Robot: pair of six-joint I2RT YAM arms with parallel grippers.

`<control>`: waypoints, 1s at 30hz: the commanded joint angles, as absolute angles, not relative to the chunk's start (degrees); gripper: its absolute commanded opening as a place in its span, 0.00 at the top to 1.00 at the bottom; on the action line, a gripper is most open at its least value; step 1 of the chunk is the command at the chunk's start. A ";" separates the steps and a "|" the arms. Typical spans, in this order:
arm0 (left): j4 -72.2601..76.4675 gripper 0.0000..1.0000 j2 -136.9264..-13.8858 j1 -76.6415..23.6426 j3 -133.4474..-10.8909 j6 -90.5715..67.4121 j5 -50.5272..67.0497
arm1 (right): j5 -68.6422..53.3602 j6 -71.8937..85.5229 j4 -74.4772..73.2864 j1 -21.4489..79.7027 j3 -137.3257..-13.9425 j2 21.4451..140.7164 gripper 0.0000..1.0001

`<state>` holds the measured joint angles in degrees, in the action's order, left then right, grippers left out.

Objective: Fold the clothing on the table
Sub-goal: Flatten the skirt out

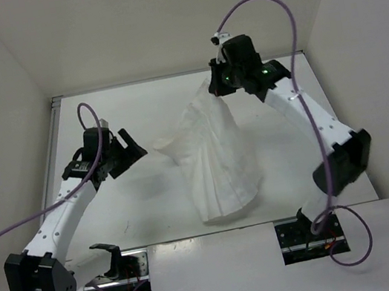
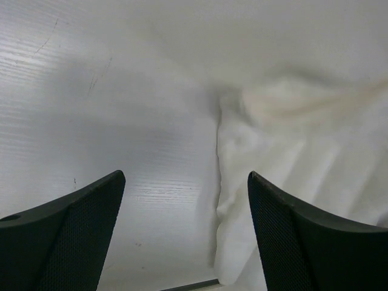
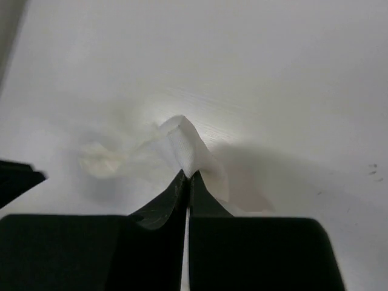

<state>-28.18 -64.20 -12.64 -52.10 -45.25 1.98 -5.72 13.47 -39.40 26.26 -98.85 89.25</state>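
Next, I close my left gripper on the free corner (image 1: 159, 147) (image 2: 227, 110) of the white clothing, the one nearest to it, across from the end in my right gripper.
The clothing (image 1: 212, 157) is a white pleated garment lying fanned out on the table (image 1: 136, 201), its wide hem toward the near edge. Its narrow far end is lifted off the surface, with my right gripper (image 1: 219, 85) shut on it. In the right wrist view a fold of clothing (image 3: 182, 142) sticks out from the pinched right gripper (image 3: 187, 174). My left gripper (image 1: 134, 147) hovers open just left of the garment's left corner. In the left wrist view the left gripper (image 2: 185, 174) has only bare table (image 2: 91, 121) and the clothing's edge (image 2: 303, 139) between its fingers.
White walls (image 1: 0, 112) close in the table on the left, back and right. The table's metal rim (image 1: 131, 83) runs along the far edge. Purple cables (image 1: 260, 2) loop above both arms. The arm bases (image 1: 304, 232) sit at the near edge.
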 commanded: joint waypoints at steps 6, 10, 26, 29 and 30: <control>-22.07 0.11 -70.66 -12.30 -53.52 -43.34 6.67 | 15.78 18.72 -36.82 21.10 -108.70 115.65 0.97; -18.64 0.13 -75.92 -13.00 -55.72 -40.53 8.00 | 21.00 19.95 -39.71 21.09 -117.94 120.93 0.56; -12.84 0.47 -105.81 -14.77 -74.36 -36.83 0.44 | 34.72 23.12 -41.31 31.99 -102.15 110.84 0.43; -8.97 0.59 -108.54 -14.77 -74.88 -36.12 -0.18 | 32.79 23.12 -39.90 31.99 -98.89 107.94 0.43; -7.75 0.60 -109.85 -14.77 -74.88 -36.12 -0.18 | 32.17 23.12 -39.38 31.99 -98.27 107.23 0.43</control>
<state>-12.36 -107.79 -14.74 -72.99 -37.91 1.43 31.68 21.82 -40.14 32.64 -99.94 112.92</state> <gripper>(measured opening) 0.408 0.568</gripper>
